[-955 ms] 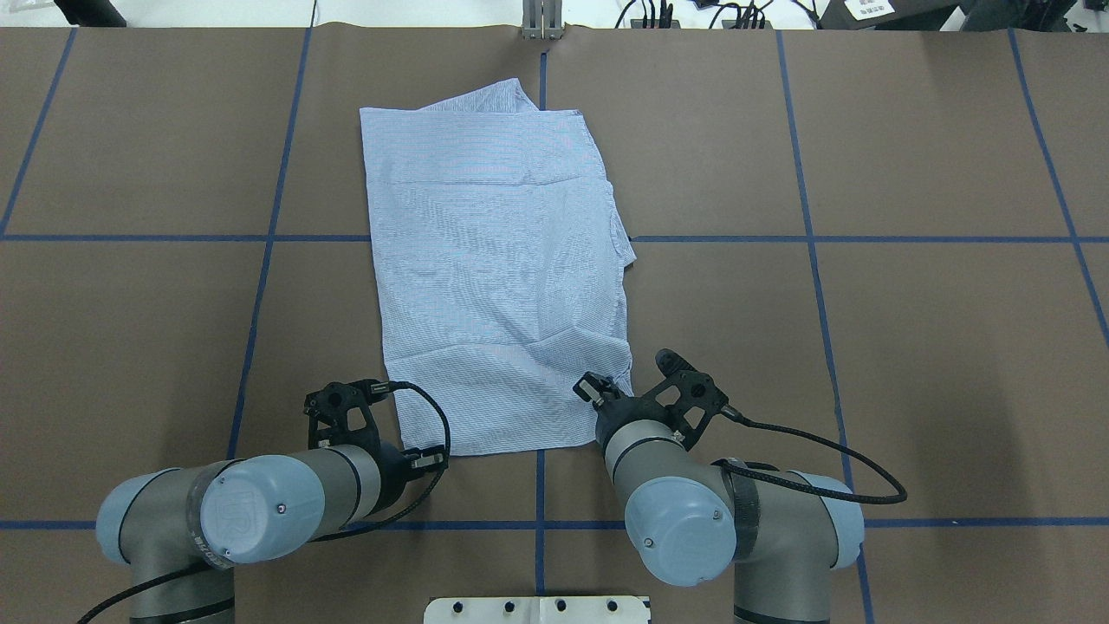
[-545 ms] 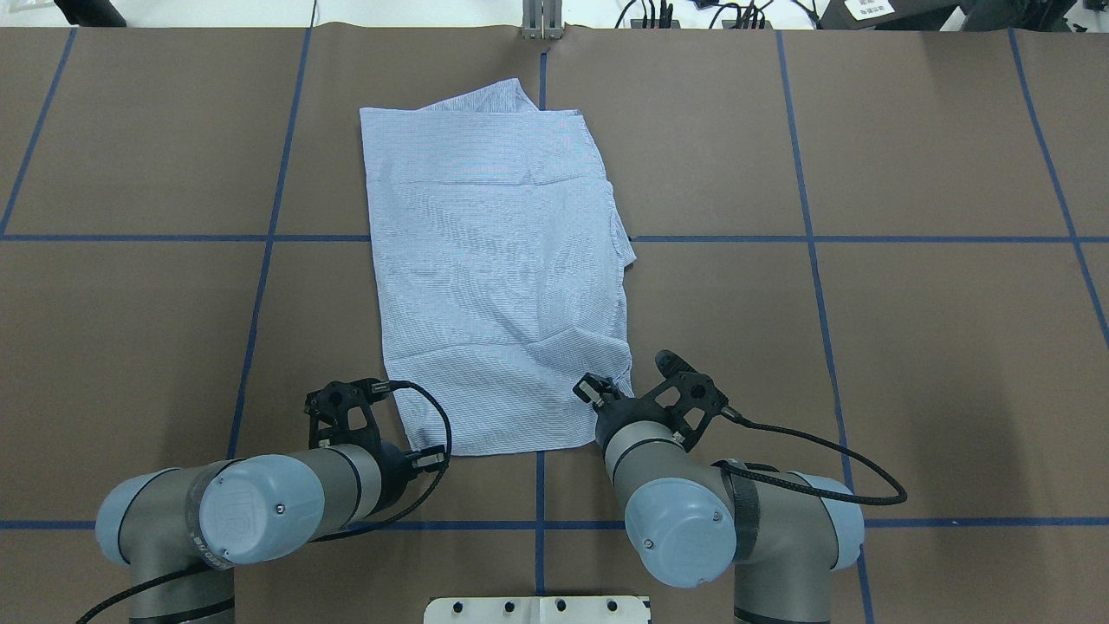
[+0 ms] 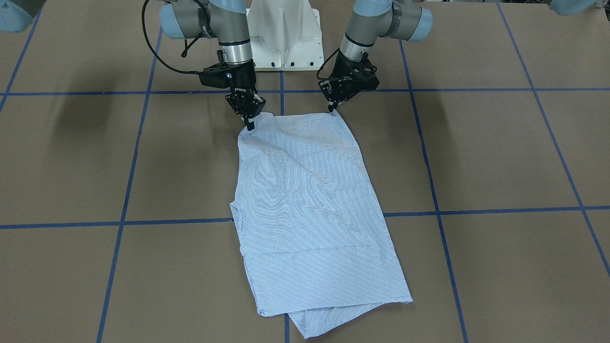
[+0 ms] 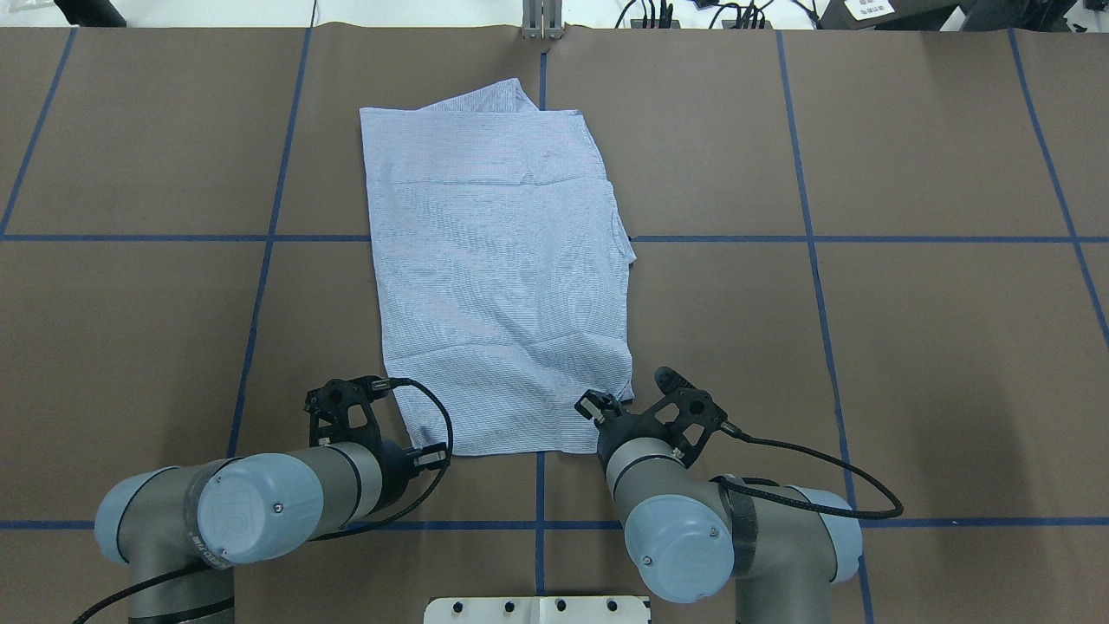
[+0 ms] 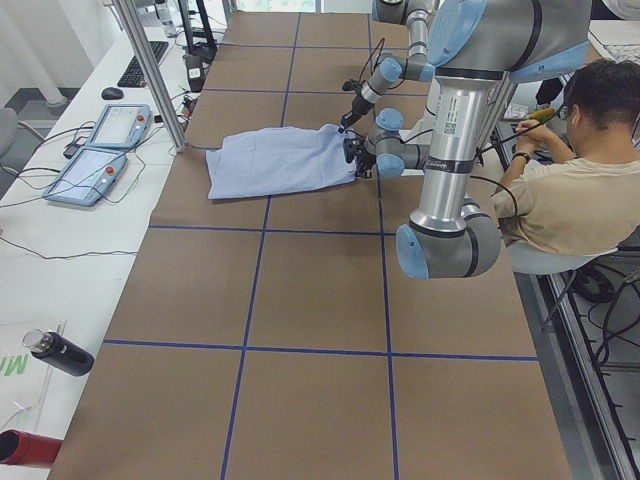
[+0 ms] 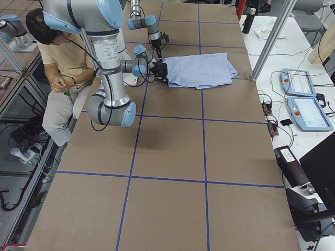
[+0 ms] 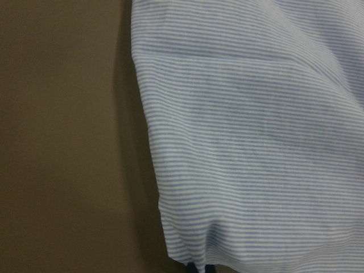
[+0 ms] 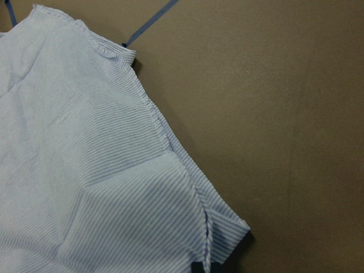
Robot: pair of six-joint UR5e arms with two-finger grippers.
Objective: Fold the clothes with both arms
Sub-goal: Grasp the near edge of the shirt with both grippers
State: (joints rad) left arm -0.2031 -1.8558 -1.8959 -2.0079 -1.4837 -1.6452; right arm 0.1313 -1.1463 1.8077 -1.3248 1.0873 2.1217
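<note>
The corner of the under layer sticks out beside my right gripper's pinch, so I will open my right gripper and pinch the layers closer to that corner [image 8: 214, 248] before folding.
The striped shirt [image 4: 498, 260] lies flat on the brown table, folded into a long rectangle, collar and buttons hidden. It also shows in the front view [image 3: 310, 205] and in both side views [image 5: 275, 160] [image 6: 201, 69]. My left gripper [image 3: 332, 110] is shut on the shirt's near corner on my left side; its wrist view shows striped cloth [image 7: 256, 142], with bare table on the left. My right gripper [image 3: 250, 126] is shut on the other near corner, with the hem close in its wrist view [image 8: 85, 170]. In the overhead view both grippers' black fingers show at the shirt's near edge, just ahead of the wrists.
The white pedestal base [image 3: 283, 43] stands just behind the grippers. A seated person [image 5: 560, 200] is behind the robot. Control tablets [image 5: 110, 125], a metal post [image 5: 150, 70] and a dark bottle [image 5: 60, 352] stand on the white bench beyond the table's far edge.
My right gripper has drawn back slightly toward the robot's base with its shirt corner. The left arm has barely moved.
</note>
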